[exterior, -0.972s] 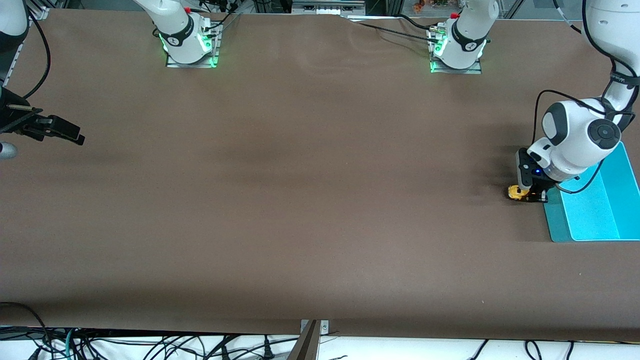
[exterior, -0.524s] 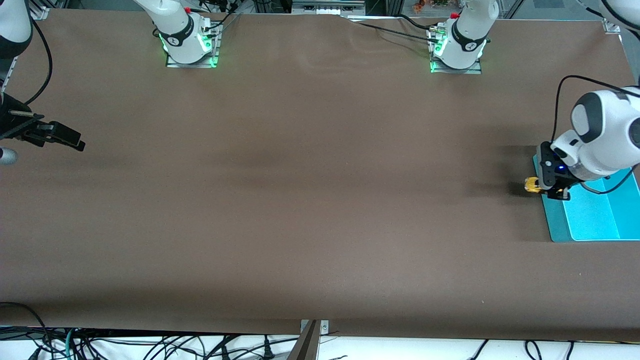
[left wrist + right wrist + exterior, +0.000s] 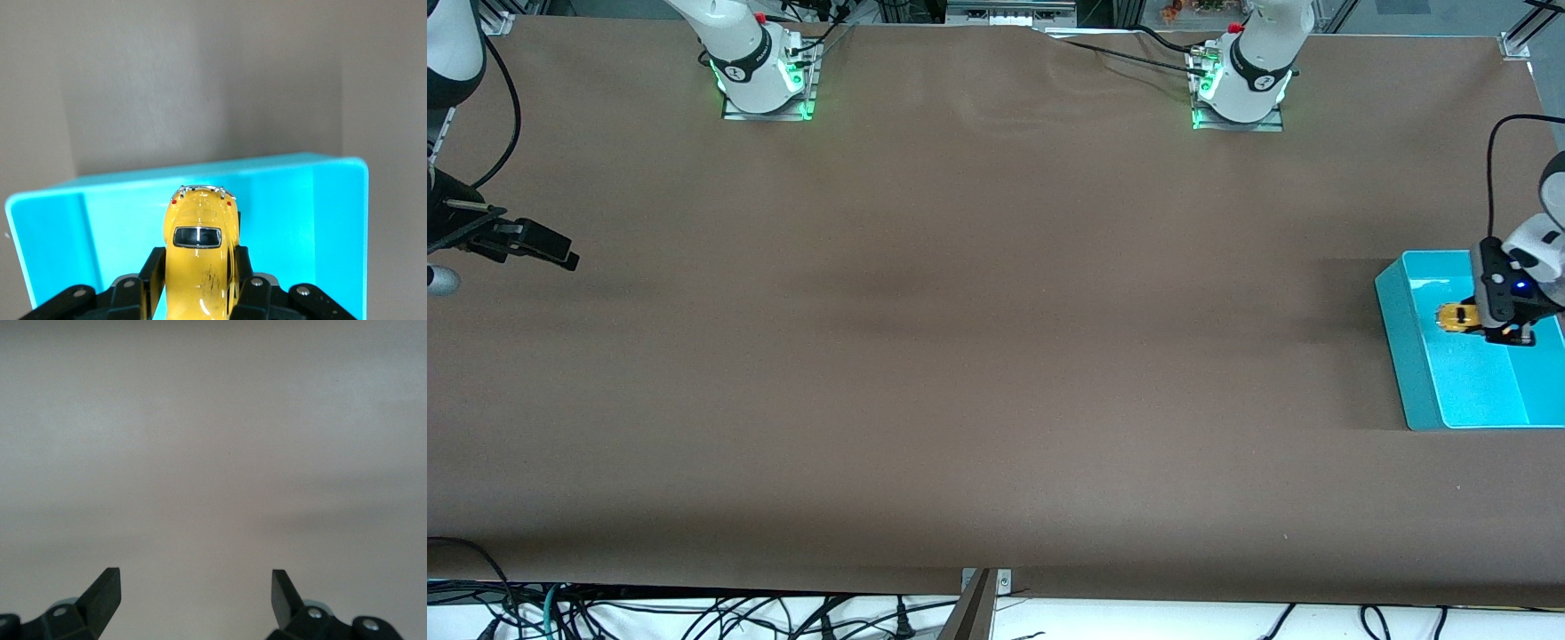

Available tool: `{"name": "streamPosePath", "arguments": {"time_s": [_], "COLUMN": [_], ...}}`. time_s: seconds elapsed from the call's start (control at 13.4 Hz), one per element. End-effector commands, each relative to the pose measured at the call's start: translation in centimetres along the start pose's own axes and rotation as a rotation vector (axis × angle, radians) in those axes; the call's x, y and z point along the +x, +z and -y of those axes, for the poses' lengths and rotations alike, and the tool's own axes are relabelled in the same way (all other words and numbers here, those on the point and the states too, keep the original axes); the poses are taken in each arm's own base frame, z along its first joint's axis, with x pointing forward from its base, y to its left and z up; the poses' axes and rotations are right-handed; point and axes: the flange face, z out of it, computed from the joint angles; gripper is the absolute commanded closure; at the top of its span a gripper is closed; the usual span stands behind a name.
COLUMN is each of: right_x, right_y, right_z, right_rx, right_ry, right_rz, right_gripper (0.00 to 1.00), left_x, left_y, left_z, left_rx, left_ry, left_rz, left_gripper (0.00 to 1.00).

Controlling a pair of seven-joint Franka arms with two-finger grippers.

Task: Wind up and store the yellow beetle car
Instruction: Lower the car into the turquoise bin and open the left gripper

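My left gripper is going to set the yellow beetle car down on the turquoise bin's bottom (image 3: 1454,348) (image 3: 190,240), near the side of the bin that faces the bare table.
The yellow beetle car (image 3: 1457,317) (image 3: 200,250) hangs in the air over the turquoise bin (image 3: 1414,356) (image 3: 280,200) at the left arm's end of the table. My left gripper (image 3: 1485,324) (image 3: 197,267) is shut on its sides, and the car's rounded roof and dark window show between the black fingers (image 3: 152,270). My right gripper (image 3: 560,252) (image 3: 195,587) is open with nothing between its fingers, and that arm waits over bare brown table at the right arm's end.
The brown table cover (image 3: 978,356) stretches between the two arms. Both arm bases (image 3: 765,80) stand along the table's back edge, with the other one (image 3: 1240,89) nearer the bin. Cables hang below the front edge (image 3: 694,613).
My left gripper has carried the car off the table beside the bin, up and across the bin's wall, so it now hangs over the bin's inside. The right arm has stayed put.
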Motion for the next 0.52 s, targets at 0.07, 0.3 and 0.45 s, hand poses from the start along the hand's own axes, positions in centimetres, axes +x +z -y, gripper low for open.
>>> {"name": "streamPosePath", "arguments": {"time_s": [0.07, 0.3, 0.45], "right_x": [0.0, 0.0, -0.1], "right_y": [-0.9, -1.0, -1.1], "right_z": [0.2, 0.3, 0.5], "right_rx": [0.012, 0.012, 0.012], "right_ry": [0.001, -0.003, -0.001], "right_rz": [-0.005, -0.007, -0.008], "right_gripper": [0.00, 0.00, 0.00], "left_x": [-2.8, -3.9, -4.8], "left_y": [4.4, 7.3, 9.7], "left_z": [1.8, 2.1, 1.7], "left_rx": [-0.012, 0.025, 0.036], "left_ry": [0.036, 0.046, 0.030], "left_rz": [-0.058, -0.055, -0.060], "left_gripper": [0.59, 0.59, 0.59]}}
